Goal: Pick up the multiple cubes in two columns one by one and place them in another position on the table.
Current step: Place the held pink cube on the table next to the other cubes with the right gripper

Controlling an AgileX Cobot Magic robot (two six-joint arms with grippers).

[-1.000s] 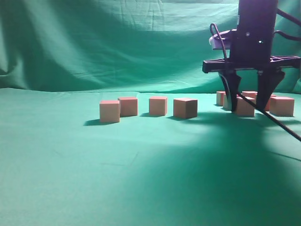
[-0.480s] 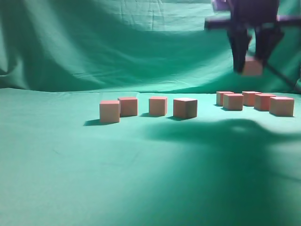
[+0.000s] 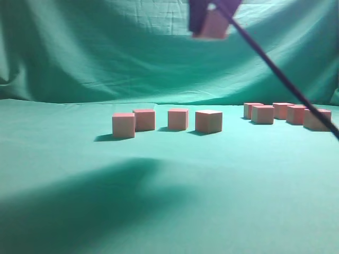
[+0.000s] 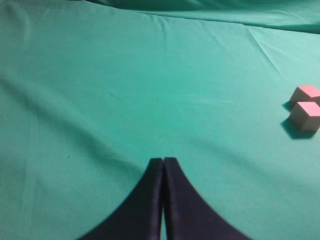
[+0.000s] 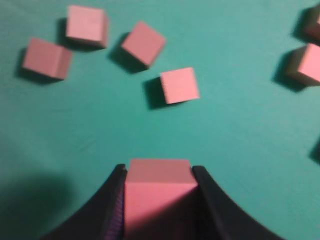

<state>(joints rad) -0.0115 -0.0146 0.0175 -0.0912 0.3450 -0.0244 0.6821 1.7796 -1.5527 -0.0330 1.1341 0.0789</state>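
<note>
I should use my right gripper to set the salmon cube down just in front of the loose row's nearest cube [image 3: 135, 134] [image 5: 50, 106].
My right gripper [image 5: 159, 171] is shut on one salmon cube [image 5: 159, 192], with a finger against each side face. In the exterior view this held cube [image 3: 212, 25] hangs blurred near the top edge, high above the green table [image 3: 159, 201]. Below it, a loose row of cubes [image 3: 178, 118] rests at centre left, and a cluster of several cubes [image 3: 282, 111] sits at the right. The right wrist view looks down on several of the resting cubes [image 5: 179, 85]. My left gripper [image 4: 163, 161] is shut and empty above bare cloth, with two cubes [image 4: 305, 115] far to its right.
A black cable [image 3: 286, 79] slants from the raised gripper down to the right edge, crossing in front of the right cluster. An upright green backdrop [image 3: 106, 53] closes off the far side of the table. The arm casts a broad shadow [image 3: 90, 201] on the near cloth.
The right gripper closed on a cube in the right cluster, lifted it off the table and carried it up and to the left. The left gripper's earlier state is not shown.
</note>
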